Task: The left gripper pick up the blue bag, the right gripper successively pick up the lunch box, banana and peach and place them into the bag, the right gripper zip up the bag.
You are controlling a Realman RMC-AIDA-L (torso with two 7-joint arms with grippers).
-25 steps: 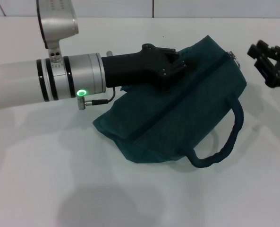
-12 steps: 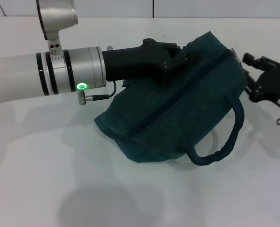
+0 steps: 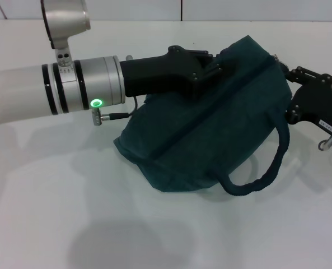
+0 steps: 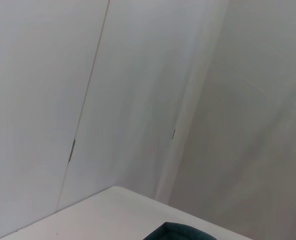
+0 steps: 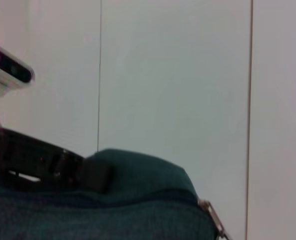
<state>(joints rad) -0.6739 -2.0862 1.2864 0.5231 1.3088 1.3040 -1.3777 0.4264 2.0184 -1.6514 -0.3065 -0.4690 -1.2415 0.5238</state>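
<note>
The robot's right gripper presses against the bag's end below the metal pull, so it should open, take the pull's tip (image 3: 276, 58) and draw it away from the bag.
The blue bag (image 3: 210, 131) lies tilted in the middle of the white table, zipper line running up to a metal pull (image 3: 276, 59) at its far right end. One padded handle (image 3: 266, 168) loops out at the front. My left gripper (image 3: 217, 68), a black claw on a silver arm with a green light, is shut on the bag's upper edge. My right gripper (image 3: 289, 95) is pressed against the bag's right end, just below the pull. In the right wrist view the bag (image 5: 138, 205) and its pull (image 5: 213, 216) fill the foreground. The lunch box, banana and peach are out of view.
White table surface (image 3: 126, 224) spreads in front and to the left of the bag. A white wall with panel seams stands behind. A small metal ring (image 3: 324, 144) hangs under the right wrist.
My right gripper has moved left from beyond the bag's right end until it touches that end. The left gripper and the bag have barely shifted.
</note>
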